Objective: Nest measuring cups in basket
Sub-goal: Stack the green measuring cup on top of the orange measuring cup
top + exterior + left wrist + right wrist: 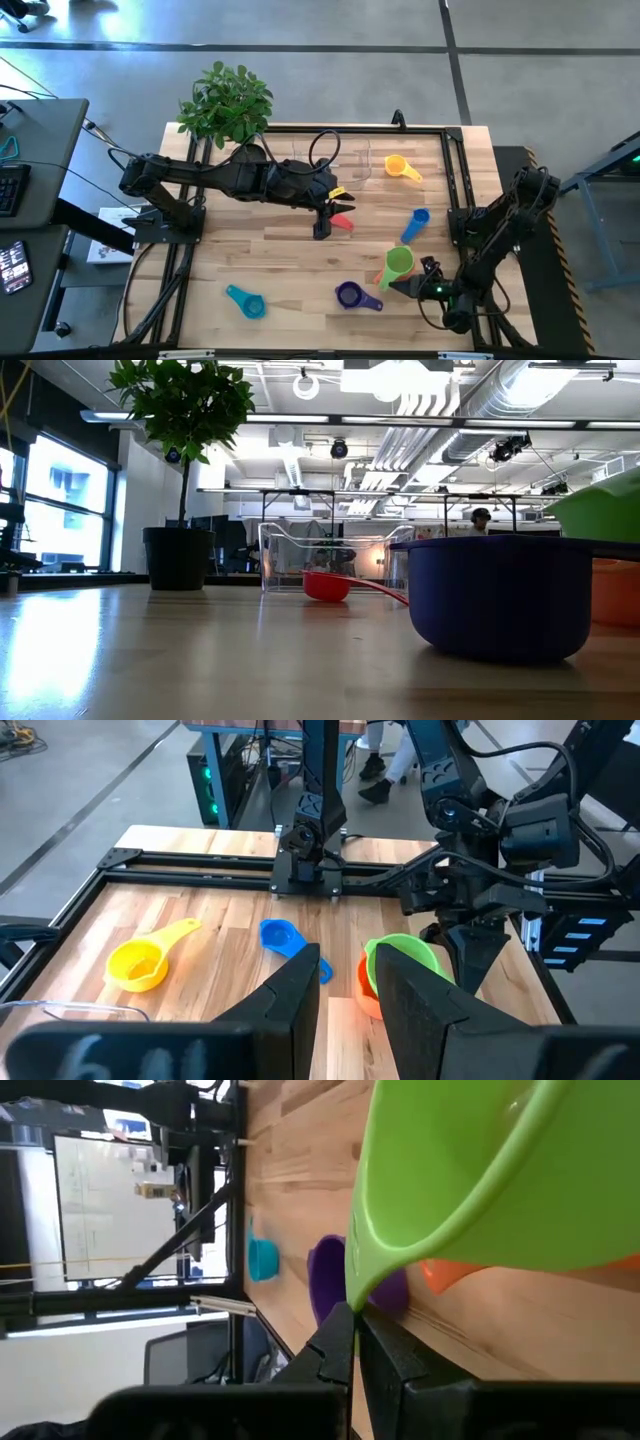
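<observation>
Next, I let go of the green cup with my right gripper on the orange cup [384, 257], between the blue cup and the purple cup.
My right gripper [405, 284] [355, 1315] is shut on the green measuring cup [399, 262] near the table's right front. An orange cup [368, 996] shows just under the green one. Whether the two touch, I cannot tell. Lying loose on the wood are the yellow cup [397, 166], blue cup [415, 222], red cup [342, 222], purple cup [350, 295] and teal cup [245, 300]. The clear basket [320, 555] stands at the far middle. My left gripper [322, 230] [348, 965] hangs open above the table's middle beside the red cup, with nothing between its fingers. My right gripper pinches the green cup's handle [352, 1292], on the cup's near side, between its two fingertips. The fingers [470, 958] slant down at it from the table's near right. The bowl [500, 1170] stands beyond the fingertips, over the orange cup [450, 1272].
A potted plant [228, 100] stands at the far left corner, beside the basket. A black frame rail [300, 130] runs round the table's edges. The teal cup lies on the wood at the left front.
</observation>
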